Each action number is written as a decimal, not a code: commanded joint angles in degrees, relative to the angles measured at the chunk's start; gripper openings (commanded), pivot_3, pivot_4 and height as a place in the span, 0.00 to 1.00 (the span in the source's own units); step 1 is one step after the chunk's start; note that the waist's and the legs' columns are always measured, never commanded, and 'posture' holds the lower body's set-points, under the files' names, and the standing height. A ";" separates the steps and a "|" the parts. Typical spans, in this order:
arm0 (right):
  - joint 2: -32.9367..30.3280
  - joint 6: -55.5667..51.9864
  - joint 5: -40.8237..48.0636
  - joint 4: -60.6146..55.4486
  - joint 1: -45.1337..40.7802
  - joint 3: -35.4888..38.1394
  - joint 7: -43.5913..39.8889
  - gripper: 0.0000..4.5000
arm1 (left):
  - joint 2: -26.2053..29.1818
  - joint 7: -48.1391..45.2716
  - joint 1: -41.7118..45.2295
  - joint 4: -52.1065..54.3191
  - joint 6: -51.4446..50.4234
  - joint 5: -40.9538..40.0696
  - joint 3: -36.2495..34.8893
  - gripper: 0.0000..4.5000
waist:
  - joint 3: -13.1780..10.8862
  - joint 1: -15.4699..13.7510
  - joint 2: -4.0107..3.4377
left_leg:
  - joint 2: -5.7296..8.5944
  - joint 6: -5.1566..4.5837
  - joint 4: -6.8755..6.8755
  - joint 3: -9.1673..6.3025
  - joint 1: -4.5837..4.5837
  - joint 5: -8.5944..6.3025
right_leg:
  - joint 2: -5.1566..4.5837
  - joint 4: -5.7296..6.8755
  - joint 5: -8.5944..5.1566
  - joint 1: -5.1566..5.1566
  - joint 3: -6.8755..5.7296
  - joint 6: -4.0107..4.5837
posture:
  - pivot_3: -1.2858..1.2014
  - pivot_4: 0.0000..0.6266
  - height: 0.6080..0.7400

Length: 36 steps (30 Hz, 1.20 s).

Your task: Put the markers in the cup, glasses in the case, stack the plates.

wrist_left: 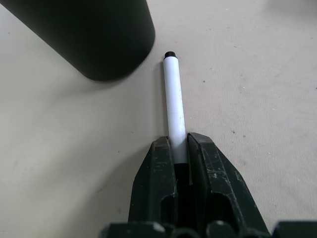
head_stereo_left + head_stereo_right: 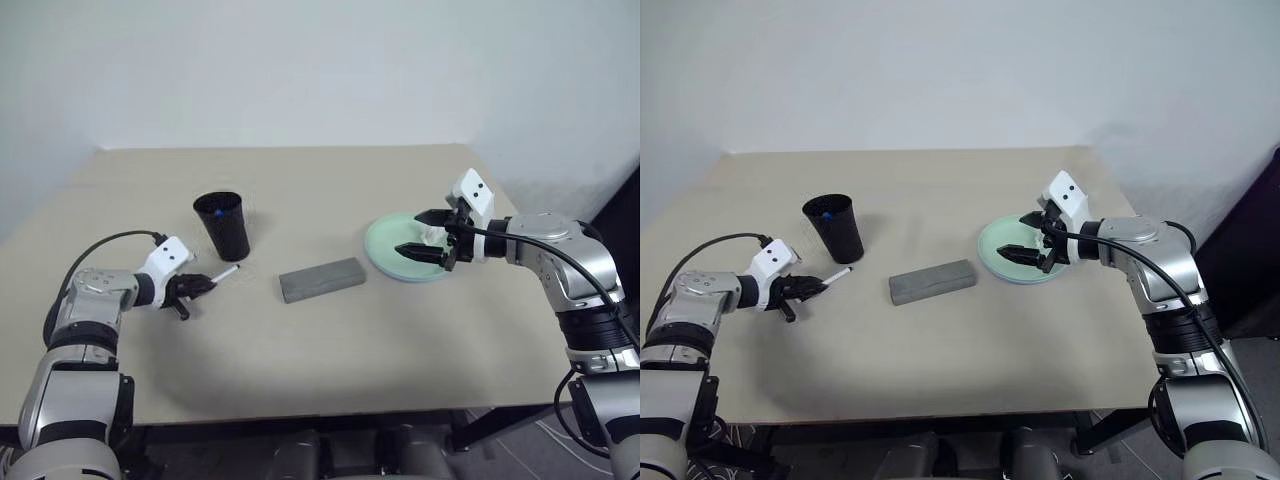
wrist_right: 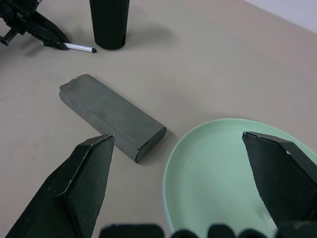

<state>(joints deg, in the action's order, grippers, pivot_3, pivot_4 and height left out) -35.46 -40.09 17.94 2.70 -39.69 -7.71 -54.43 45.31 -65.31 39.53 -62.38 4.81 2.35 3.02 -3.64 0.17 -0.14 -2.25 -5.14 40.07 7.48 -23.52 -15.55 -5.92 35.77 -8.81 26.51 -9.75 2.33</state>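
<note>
The white marker is held only by its near end in my left gripper, so next I open and grip it nearer to its black tip [image 1: 172,69] before I lift it.
A slim white marker [image 2: 227,272] with a black tip lies on the table beside the foot of the black cup [image 2: 225,228]. My left gripper [image 2: 207,284] is shut on its near end, as the left wrist view shows at the marker [image 1: 173,89]. A blue-capped marker [image 2: 215,212] stands inside the cup. The grey case [image 2: 321,279] lies closed mid-table. The glasses are hidden. My right gripper [image 2: 409,233] hangs open just over the light green plate [image 2: 385,245], which rests on a light blue plate whose rim [image 2: 412,280] peeks out below.
The table is beige, with a white wall behind its far edge. Bare tabletop lies in front of the case and between the cup and the plates. The table's right edge runs to the right of the plates.
</note>
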 commanded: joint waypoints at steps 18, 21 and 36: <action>-0.60 1.91 -0.38 -1.20 -1.09 0.77 -0.39 1.00 | 8.51 -19.78 -16.76 29.38 -17.24 -5.56 1.33 0.00 | 0.01 0.04 -0.05 | 0.14 0.18 0.03 0.28 -0.01 -0.35 | -0.05 -0.09 -0.01 0.11 0.28 -0.01 | 0.52 0.00 0.94; -0.33 2.03 -0.43 -1.06 -1.16 0.57 -0.35 1.00 | 9.48 -19.10 -17.32 31.69 -17.19 -5.08 2.42 0.00 | 0.00 -0.02 -0.07 | 0.07 0.13 0.02 0.27 0.00 -0.38 | -0.06 -0.09 -0.02 0.14 0.29 0.00 | 0.52 0.00 0.94; -0.03 2.14 -0.38 -0.93 -1.22 0.50 -0.11 1.00 | 5.42 -14.94 -11.01 39.78 -17.70 -3.77 5.78 0.66 | -0.03 -0.66 -0.18 | 0.03 0.01 0.03 0.20 -0.03 -0.36 | -0.03 -0.09 -0.02 0.07 0.28 0.00 | 0.52 0.00 0.94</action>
<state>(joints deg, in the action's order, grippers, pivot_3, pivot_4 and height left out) -35.27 -38.80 17.78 2.87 -39.72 -8.09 -54.62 50.66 -80.80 26.12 -24.60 -13.56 -1.80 8.58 -3.66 -0.49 -0.32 -2.22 -5.13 40.10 7.68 -23.55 -15.90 -5.93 35.69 -8.83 26.59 -9.48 2.33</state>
